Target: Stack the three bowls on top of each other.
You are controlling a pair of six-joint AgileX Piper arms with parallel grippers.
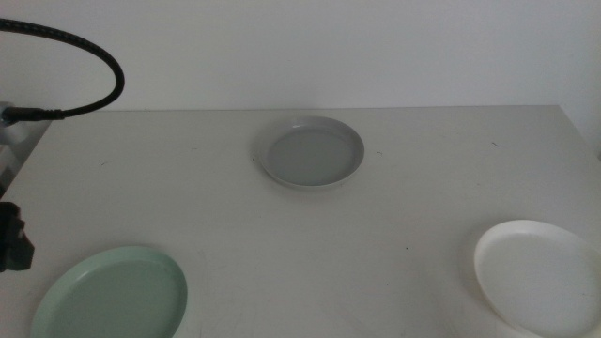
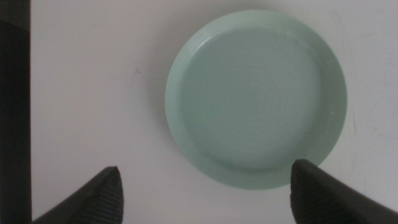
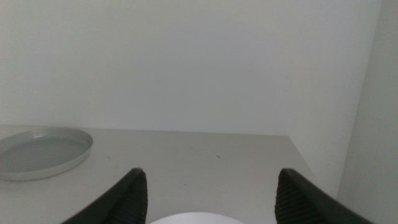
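The green bowl has a side farthest from the white bowl. My left gripper should close on the outer rim [image 1: 47, 295] [image 2: 168, 104] of the green bowl on that side.
Three shallow bowls lie apart on the white table. The grey bowl [image 1: 313, 152] is at the back centre, the mint green bowl [image 1: 113, 296] at the front left, and the white bowl [image 1: 535, 275] at the front right. My left gripper [image 2: 207, 177] is open and hovers over the green bowl [image 2: 255, 96], looking straight down on it with nothing between its jaws. My right gripper [image 3: 211, 177] is part open, well above the table on the near side of the white bowl [image 3: 196, 219], of which only a sliver of rim shows. The grey bowl [image 3: 40, 152] lies farther off in that view.
A dark part of the left arm [image 1: 14, 239] and its black cable [image 1: 94, 56] show at the left side. The table's dark left edge [image 2: 13, 112] runs close to the green bowl. A pale wall [image 3: 186, 62] stands behind the table.
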